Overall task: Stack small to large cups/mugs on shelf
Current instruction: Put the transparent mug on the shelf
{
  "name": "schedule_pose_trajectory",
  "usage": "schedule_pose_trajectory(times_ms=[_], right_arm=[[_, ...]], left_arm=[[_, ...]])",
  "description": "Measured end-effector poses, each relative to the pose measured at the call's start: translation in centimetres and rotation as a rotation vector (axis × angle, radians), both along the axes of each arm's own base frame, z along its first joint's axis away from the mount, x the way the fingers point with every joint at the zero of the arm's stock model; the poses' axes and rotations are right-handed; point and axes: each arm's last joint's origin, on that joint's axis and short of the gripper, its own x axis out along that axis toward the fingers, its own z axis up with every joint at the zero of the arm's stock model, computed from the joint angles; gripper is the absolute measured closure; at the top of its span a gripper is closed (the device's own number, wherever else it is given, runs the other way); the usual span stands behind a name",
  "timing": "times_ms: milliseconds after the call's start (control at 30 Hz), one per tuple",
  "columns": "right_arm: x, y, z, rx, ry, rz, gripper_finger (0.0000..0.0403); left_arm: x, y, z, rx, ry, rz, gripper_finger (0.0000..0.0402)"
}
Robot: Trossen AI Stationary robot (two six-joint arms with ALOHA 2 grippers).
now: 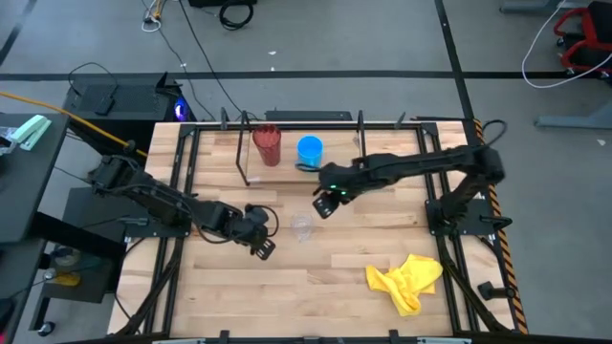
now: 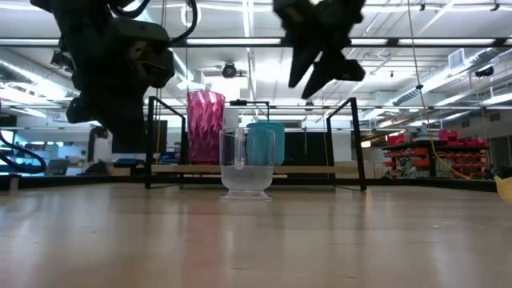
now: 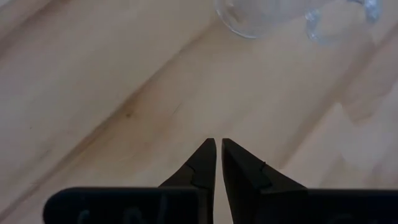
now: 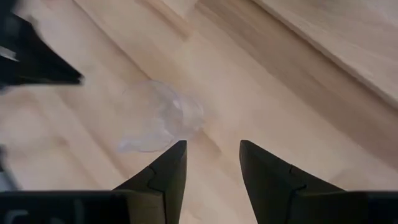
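Note:
The robot's right gripper should next move to the small clear cup's rim (image 1: 308, 218) (image 4: 173, 132), on the side toward the bright blue cup, and close there.
The small clear cup (image 1: 302, 227) stands upright on the table's middle; it also shows in the low view (image 2: 246, 166), the left wrist view (image 3: 261, 15) and the right wrist view (image 4: 160, 117). The dark red tumbler (image 1: 267, 144) and the bright blue cup (image 1: 309, 150) stand on the black wire shelf (image 1: 296, 119) at the far side. My left gripper (image 1: 263, 246) is slightly open and empty, above the table, left and near of the clear cup. My right gripper (image 1: 326, 203) is open and empty, above the table, right and far of the clear cup.
A crumpled yellow cloth (image 1: 406, 279) lies at the table's near right. The shelf's upright posts (image 2: 354, 142) stand to either side of the cups in the low view. Bare wood (image 1: 287, 296) lies along the near edge.

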Motion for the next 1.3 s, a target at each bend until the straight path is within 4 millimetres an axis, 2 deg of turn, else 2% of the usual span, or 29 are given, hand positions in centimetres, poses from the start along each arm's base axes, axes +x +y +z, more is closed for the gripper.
schedule_pose_trajectory(times_ms=[200,367,567,967,1300], right_arm=[[3.8,0.7,-1.1,-0.038,0.083,0.09,0.0248],[5.3,2.0,-1.8,-0.05,0.121,0.131,0.025],[6.0,2.8,-3.8,-0.065,0.187,0.167,0.0265],[6.5,2.1,-4.4,-0.066,0.182,0.155,0.0277],[7.1,1.9,-4.8,-0.043,0.151,0.152,0.0277]], left_arm=[[-0.1,-0.2,0.0,0.012,0.0,0.0,0.0364],[-0.4,-0.8,0.0,0.013,0.006,-0.022,0.0361],[-0.9,-1.4,-0.1,0.016,0.025,-0.018,0.0369],[-1.4,-2.4,-0.1,0.026,0.017,0.006,0.0363],[-2.2,-3.7,-0.2,0.025,0.03,0.004,0.0374]])
